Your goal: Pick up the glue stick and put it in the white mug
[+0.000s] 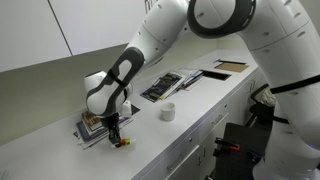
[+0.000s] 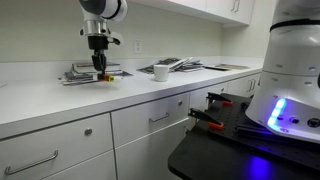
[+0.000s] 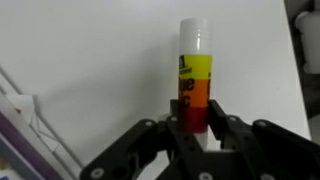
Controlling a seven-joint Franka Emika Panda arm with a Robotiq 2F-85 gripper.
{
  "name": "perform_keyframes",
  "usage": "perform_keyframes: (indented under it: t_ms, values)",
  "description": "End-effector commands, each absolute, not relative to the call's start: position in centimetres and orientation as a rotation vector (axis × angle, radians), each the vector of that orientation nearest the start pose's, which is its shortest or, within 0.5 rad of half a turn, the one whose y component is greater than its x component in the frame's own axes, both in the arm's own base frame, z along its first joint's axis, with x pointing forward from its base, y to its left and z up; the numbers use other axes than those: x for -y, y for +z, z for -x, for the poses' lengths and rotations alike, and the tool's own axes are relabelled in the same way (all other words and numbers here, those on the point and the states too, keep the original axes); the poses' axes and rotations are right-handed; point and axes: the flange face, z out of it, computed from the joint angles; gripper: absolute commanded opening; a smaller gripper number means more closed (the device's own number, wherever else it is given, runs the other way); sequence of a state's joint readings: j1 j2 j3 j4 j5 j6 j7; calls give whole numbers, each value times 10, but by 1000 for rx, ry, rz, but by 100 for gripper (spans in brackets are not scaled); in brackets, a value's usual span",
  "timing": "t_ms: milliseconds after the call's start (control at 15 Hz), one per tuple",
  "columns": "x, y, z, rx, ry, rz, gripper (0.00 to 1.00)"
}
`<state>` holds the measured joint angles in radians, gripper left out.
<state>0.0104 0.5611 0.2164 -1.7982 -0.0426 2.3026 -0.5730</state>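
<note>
Next, I release the glue stick inside the white mug's opening [image 1: 168, 107], leaning on the mug's rim.
The glue stick [image 3: 195, 80] has a white cap, a yellow and orange body and a red lower end. In the wrist view my gripper [image 3: 196, 128] has both fingers pressed against the red end, so it is shut on the stick. In both exterior views the gripper [image 1: 116, 134] [image 2: 100, 70] is down at the white counter, beside the stacked books, with the stick [image 1: 122, 143] [image 2: 105, 77] at its tips. The white mug [image 1: 167, 112] [image 2: 160, 72] stands upright on the counter, well apart from the gripper.
A stack of books [image 1: 92, 126] [image 2: 85, 73] lies right beside the gripper. Flat dark magazines [image 1: 168, 86] [image 2: 178, 66] lie beyond the mug. The counter's front edge [image 1: 190, 135] is close to the mug. A wall and cabinets stand behind.
</note>
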Motion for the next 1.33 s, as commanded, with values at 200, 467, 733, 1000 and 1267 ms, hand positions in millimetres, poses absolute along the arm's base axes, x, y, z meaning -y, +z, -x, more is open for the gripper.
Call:
perform_keyframes:
  t_ms: [200,467,733,1000,1267]
  values:
    - [-41,324,-602,1114,-303,2547,8]
    - [23,356,-560,1017,-501,2436,8]
    - [73,361,-522,906,-592,2393,8]
    - [118,363,-503,906,-658,2337,8]
    - [153,362,-490,996,-685,2337,8]
